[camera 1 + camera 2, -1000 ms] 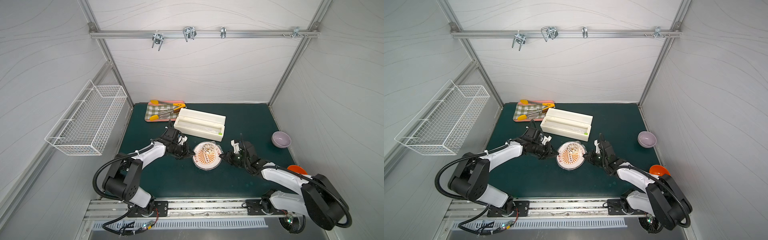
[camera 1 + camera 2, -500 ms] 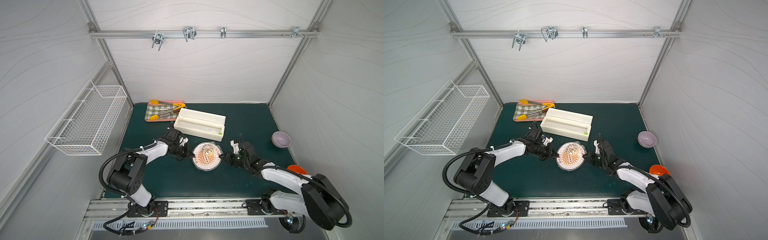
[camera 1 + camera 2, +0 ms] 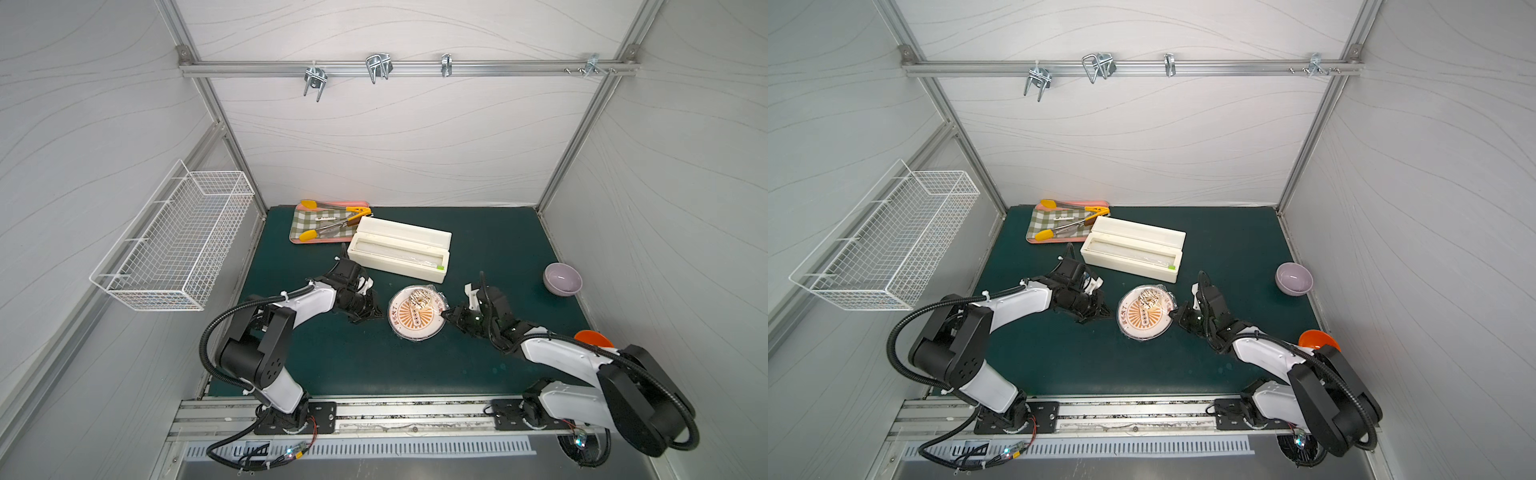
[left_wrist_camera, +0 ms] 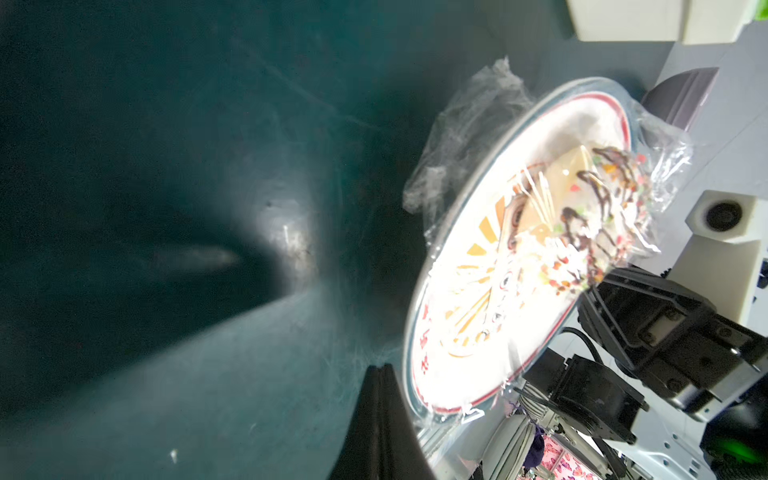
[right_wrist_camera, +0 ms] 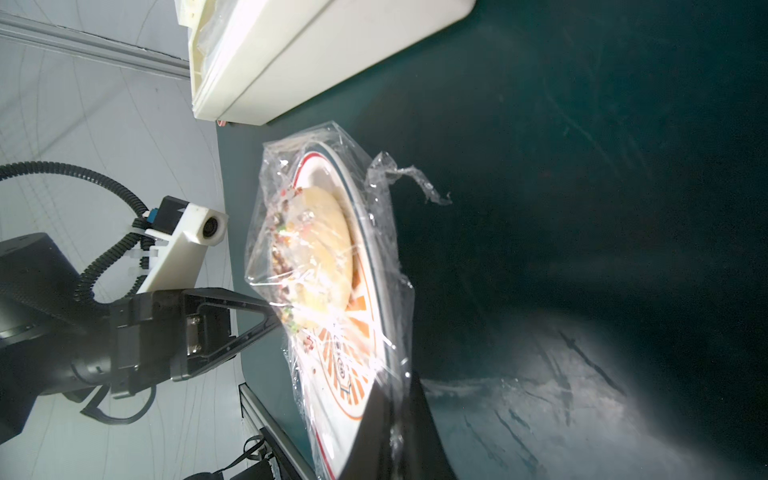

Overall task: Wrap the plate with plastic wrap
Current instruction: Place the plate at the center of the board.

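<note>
My left gripper is closed and empty beside the plate's rim, so it should open, move in and pinch the plastic wrap's loose edge point(image 3: 390, 321) at the plate's rim.
The plate point(image 3: 415, 324) point(image 3: 1144, 322) lies on the green mat between my two arms, with a small food piece point(image 3: 419, 298) on it. The plastic wrap point(image 4: 469, 112) point(image 5: 399, 174) is draped over plate and food, its crinkled edges hanging past the rim. My left gripper point(image 3: 377, 314) point(image 4: 380, 370) is shut at the plate's left rim; no film shows between its fingers. At the plate's right rim my right gripper point(image 3: 445, 312) point(image 5: 392, 401) is shut on the plastic wrap, and glossy film runs between its fingers.
A cream-white dispenser box point(image 3: 399, 249) lies just behind the plate. A checked tray with yellow tongs point(image 3: 328, 222) sits at the back left. A lilac bowl point(image 3: 562, 279) and an orange bowl point(image 3: 592, 337) stand at the right. A wire basket point(image 3: 178, 245) hangs on the left wall.
My left gripper's jaws have closed and it has shifted slightly away from the plate's left rim. The right gripper and the plate have shifted slightly to the right.
</note>
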You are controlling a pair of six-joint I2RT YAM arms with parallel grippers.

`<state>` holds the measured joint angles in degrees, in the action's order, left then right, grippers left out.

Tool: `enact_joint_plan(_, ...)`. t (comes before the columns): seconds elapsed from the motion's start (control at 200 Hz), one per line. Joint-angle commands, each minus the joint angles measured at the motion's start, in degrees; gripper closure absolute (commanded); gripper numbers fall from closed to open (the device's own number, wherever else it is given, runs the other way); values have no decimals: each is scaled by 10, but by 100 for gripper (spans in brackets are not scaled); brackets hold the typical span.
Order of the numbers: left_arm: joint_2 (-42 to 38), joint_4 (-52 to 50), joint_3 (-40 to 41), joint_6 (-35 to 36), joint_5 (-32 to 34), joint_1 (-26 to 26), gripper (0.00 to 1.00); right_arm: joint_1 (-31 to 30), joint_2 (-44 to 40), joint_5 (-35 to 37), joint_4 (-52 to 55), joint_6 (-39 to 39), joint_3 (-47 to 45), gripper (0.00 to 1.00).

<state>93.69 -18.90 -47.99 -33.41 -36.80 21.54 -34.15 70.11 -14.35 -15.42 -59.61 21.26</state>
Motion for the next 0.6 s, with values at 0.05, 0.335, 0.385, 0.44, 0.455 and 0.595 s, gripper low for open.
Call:
enact_joint_plan(0.05,22,28,7,-8,3,4,100,-2,-2,-11,-45,-24,-2,100)
enact_joint_plan(0.335,3,134,15,-74,-64,-42,59,-2,-1,-10,-27,2,-5,100)
enact_joint_plan(0.385,19,143,0,-76,-62,-30,57,-3,7,-10,-36,-2,-8,100)
enact_joint_plan(0.44,38,137,-14,-66,-55,-18,57,-3,11,-9,-40,0,-8,100)
enact_joint_plan(0.455,42,135,-18,-62,-52,-15,57,-3,11,-10,-40,0,-8,100)
enact_joint_plan(0.595,72,135,-29,-48,-38,-9,60,-3,15,-7,-40,5,-9,100)
